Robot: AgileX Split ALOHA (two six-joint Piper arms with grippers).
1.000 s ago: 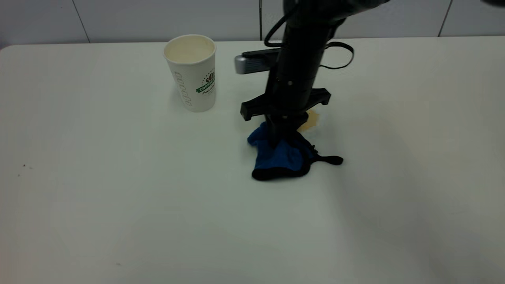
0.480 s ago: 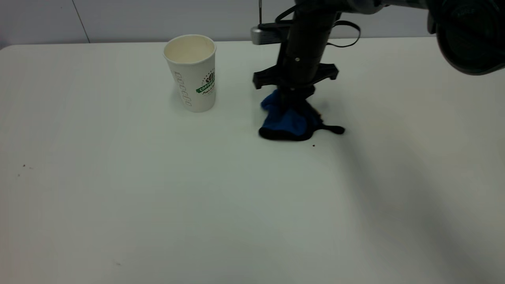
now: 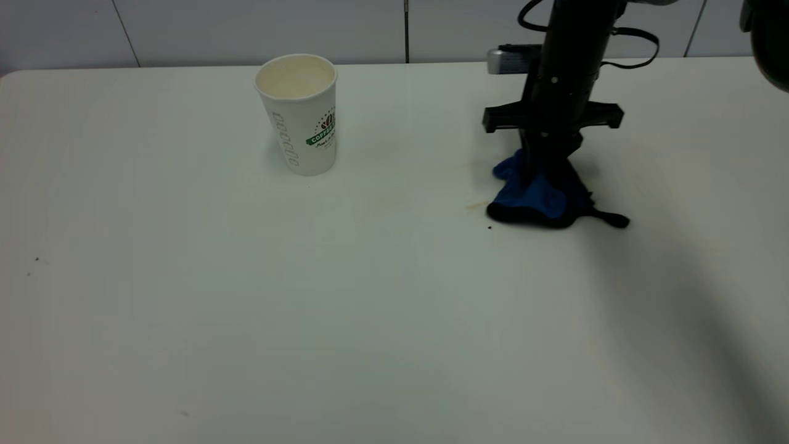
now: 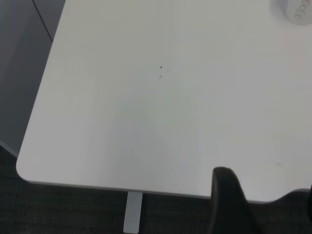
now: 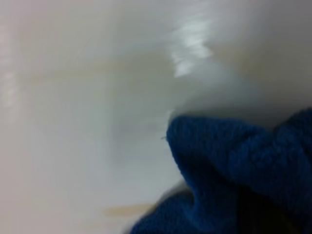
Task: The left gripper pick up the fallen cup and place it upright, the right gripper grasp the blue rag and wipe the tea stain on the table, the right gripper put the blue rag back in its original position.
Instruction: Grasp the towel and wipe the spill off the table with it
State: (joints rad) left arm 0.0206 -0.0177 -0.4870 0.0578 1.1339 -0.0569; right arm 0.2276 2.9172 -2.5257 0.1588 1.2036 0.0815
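Note:
My right gripper needs to put the blue rag down on the bare table farther from the cup and tan streak (image 3: 655,176).
The cup (image 3: 300,113) stands upright at the back left of the table (image 3: 246,296); its base also shows in the left wrist view (image 4: 295,9). My right gripper (image 3: 545,169) points down at the back right and is shut on the blue rag (image 3: 535,196), pressing it on the table. The rag fills the lower right of the right wrist view (image 5: 243,175). Of the tea stain only a faint tan streak (image 3: 476,205) shows, just left of the rag, with a thin tan smear in the right wrist view (image 5: 122,210). My left gripper (image 4: 268,209) hangs open and empty off the table's edge, out of the exterior view.
A few tiny dark specks lie on the table, at the left (image 3: 37,259) and near the rag (image 3: 490,227). A tiled wall runs behind the table. The table's rounded corner (image 4: 24,170) shows in the left wrist view.
My right gripper dragged the blue rag back over the tan blotch, then to the right. The blotch is gone; a faint streak is left. The cup has not moved.

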